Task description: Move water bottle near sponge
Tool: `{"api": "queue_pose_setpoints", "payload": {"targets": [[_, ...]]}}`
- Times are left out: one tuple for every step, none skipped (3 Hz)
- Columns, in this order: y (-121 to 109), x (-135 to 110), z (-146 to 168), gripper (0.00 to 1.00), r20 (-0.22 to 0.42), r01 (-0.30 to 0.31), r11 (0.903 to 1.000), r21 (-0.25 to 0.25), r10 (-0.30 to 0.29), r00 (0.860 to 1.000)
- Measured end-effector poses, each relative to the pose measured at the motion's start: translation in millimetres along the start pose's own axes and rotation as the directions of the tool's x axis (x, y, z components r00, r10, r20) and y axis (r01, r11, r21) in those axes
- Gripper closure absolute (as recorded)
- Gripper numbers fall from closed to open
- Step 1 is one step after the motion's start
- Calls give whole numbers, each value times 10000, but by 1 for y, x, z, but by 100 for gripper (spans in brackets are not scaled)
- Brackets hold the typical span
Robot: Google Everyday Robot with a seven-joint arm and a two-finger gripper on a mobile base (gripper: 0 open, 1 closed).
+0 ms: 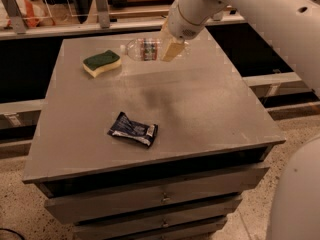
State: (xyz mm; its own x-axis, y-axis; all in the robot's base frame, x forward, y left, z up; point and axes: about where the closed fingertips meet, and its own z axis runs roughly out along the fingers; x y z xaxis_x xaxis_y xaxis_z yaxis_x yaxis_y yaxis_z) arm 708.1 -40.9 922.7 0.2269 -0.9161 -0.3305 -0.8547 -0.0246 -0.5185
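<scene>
I need to let go of the water bottle on the grey table (137,58) next to the sponge, so that its white cap is almost touching the sponge.
The water bottle (144,49) is clear with a white cap and a red-green label band. It is held on its side above the far middle of the grey table (200,109), cap pointing left. The sponge (101,63), dark green on top over pale yellow foam, sits on the table just left of the bottle, a short gap from the cap. My gripper (172,48) comes down from the white arm at the upper right and is shut on the bottle's right part. One tan finger (173,49) shows in front of the bottle.
A dark blue crinkled packet (133,129) lies at the front middle of the table. Drawers run under the table's front edge. A counter rail with posts stands behind the table. My white arm fills the upper right and the right edge.
</scene>
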Motion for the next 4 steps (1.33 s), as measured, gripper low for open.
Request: {"api": "queue_pose_setpoints", "payload": {"targets": [[-13,-17,20,100,15,11,9998,181,-12,10000],[-19,-27,42,100,-81,69,9998,167,-68,9999],[-23,-31,64,100,-195,32,10000,10,-31,9998],[-26,-32,84,100,-333,19,9999,-151,-24,9994]]}}
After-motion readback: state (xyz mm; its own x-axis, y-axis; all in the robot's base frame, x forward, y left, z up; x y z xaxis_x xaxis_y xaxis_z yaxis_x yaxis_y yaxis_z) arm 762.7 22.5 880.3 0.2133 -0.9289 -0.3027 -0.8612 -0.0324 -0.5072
